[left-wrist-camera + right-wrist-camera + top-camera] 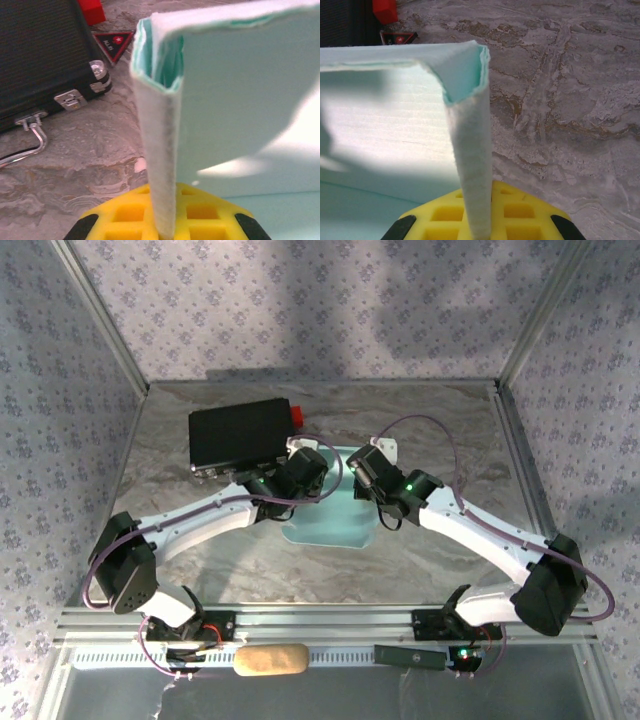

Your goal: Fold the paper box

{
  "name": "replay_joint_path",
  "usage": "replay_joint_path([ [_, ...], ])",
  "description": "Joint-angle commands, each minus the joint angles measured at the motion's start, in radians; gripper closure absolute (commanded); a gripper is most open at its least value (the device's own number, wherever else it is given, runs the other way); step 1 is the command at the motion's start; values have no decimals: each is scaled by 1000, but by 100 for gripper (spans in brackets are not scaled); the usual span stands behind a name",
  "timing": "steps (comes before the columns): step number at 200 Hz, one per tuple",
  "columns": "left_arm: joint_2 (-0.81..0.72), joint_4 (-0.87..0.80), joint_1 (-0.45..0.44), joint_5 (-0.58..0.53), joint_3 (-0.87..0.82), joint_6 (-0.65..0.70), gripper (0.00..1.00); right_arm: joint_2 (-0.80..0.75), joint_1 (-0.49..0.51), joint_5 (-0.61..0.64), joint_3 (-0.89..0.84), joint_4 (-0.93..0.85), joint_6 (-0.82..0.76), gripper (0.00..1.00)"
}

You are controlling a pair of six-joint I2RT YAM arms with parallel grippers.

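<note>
My left gripper needs to open and pinch the box's side closer to the corner (161,130) beyond its hold, because the box's folded layers gape there.
The paper box (322,522), pale light-blue card, lies mid-table between my two grippers. In the left wrist view its left side wall (160,150) stands upright, and my left gripper (164,217) is shut on that wall's edge between yellow pads. A large panel (245,95) rises to the right of the wall. In the right wrist view my right gripper (480,220) is shut on the opposite upright wall (470,150), with the pale panel (380,115) to its left. From above, the left gripper (303,472) and right gripper (366,476) sit over the box's far corners.
A black case (240,435) with a separate red block beside it lies just behind the left gripper, its metal latches (70,99) close to the box. A tan oblong object (270,660) rests on the near rail. Marbled table lies to the right (570,100).
</note>
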Motion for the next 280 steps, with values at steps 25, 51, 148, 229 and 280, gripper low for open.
replay_joint_path([
  [25,99,-183,-72,-317,97,-83,100,18,7,6,64,-39,57,100],
  [51,103,-173,-82,-336,89,-116,100,24,11,14,57,-37,60,100],
  [148,-165,0,-2,118,14,49,43,35,-6,6,32,-21,53,100],
  [229,-243,60,156,415,-55,103,52,34,-4,-10,45,-19,45,100],
  [280,-195,55,155,330,-21,126,52,47,5,-17,57,-14,39,100],
])
